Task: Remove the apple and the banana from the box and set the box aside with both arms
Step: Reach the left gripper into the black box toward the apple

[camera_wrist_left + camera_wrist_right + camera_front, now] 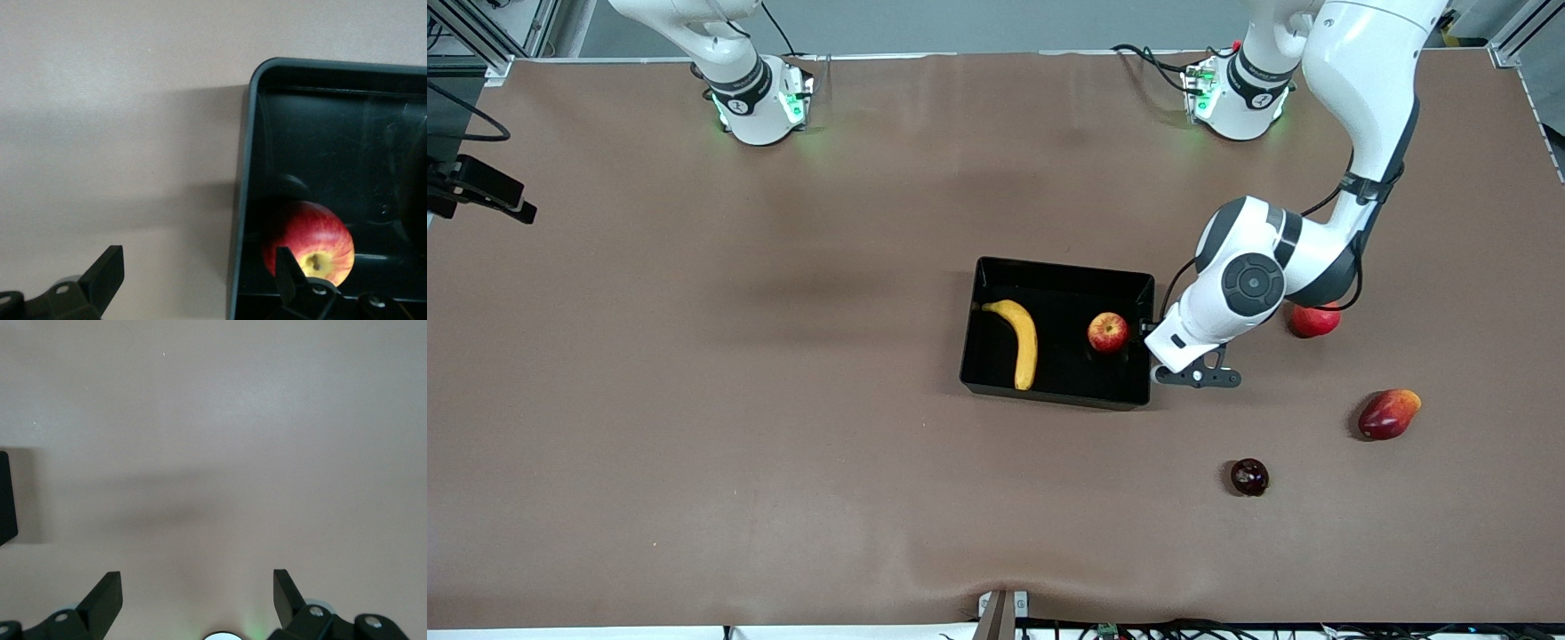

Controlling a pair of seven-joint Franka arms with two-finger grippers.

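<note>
Next, I move my left gripper all the way over the black box and close it around the middle of the red apple (1107, 332) (309, 243) next to the yellow banana.
The black box (1049, 271) sits mid-table. The yellow banana (1021, 342) and the red apple (1108, 332) lie in it, the apple by the wall toward the left arm's end. My left gripper (1149, 336) is low at that wall. In the left wrist view it (199, 257) is open and straddles the box wall (241, 200): one finger stands inside by the apple (313, 240), the other outside over the table. My right gripper (197, 581) is open and empty over bare table near its base; the front view shows only that arm (729, 53), waiting.
Loose fruit lies toward the left arm's end: a red fruit (1314, 320) partly under the left arm, a red-yellow fruit (1389, 413) and a dark red round fruit (1249, 476) nearer the front camera. My right gripper juts in at the right arm's end.
</note>
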